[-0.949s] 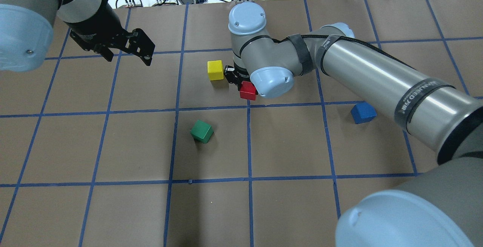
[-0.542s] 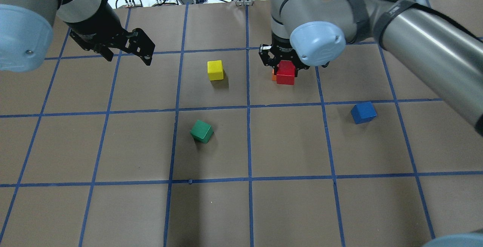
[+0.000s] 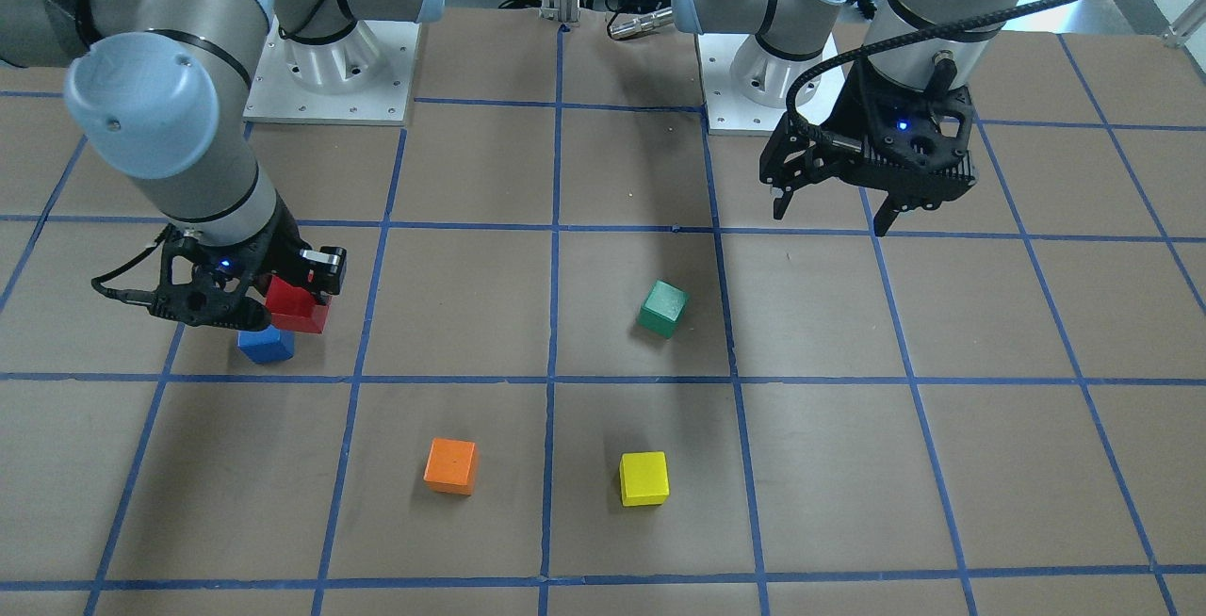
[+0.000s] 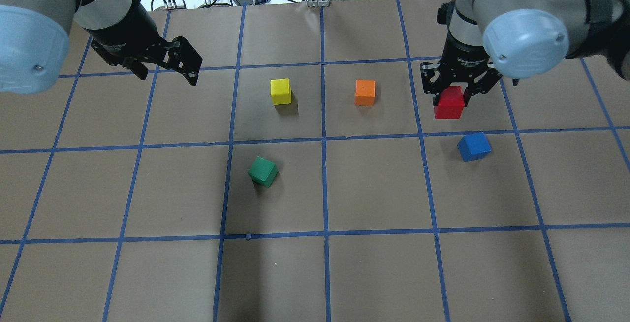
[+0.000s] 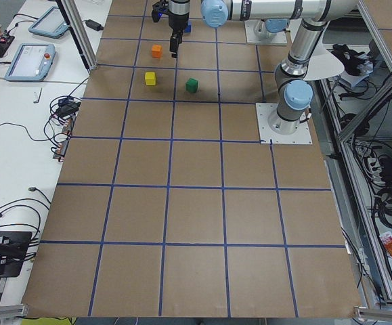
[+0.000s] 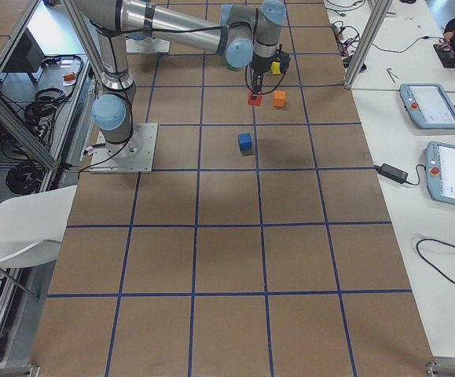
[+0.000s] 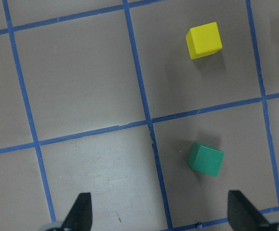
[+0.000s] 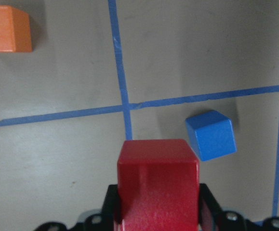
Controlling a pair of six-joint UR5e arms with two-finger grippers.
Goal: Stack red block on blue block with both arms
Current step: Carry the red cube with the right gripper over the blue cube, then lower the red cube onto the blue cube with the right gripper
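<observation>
My right gripper is going to put the red block down on the top side of the blue block (image 3: pixel 255 329) (image 8: pixel 214 139).
My right gripper (image 4: pixel 452 96) is shut on the red block (image 4: pixel 449 103) and holds it above the table, just behind and slightly left of the blue block (image 4: pixel 474 146). The two blocks do not touch. In the right wrist view the red block (image 8: pixel 157 178) sits between the jaws, with the blue block (image 8: pixel 210 134) on the table ahead to the right. The front view shows the red block (image 3: pixel 297 307) above the blue block (image 3: pixel 266 345). My left gripper (image 4: pixel 167 73) is open and empty, hovering at the far left; it also shows in the front view (image 3: pixel 829 218).
A yellow block (image 4: pixel 281 91) and an orange block (image 4: pixel 364 92) sit in the far middle squares. A green block (image 4: pixel 263 171) lies turned, nearer the middle. The left wrist view shows the yellow block (image 7: pixel 204 40) and the green block (image 7: pixel 206 159) below it.
My right arm has lifted the red block and carried it right, from beside the yellow block past the orange block to near the blue block. The left arm has not moved.
</observation>
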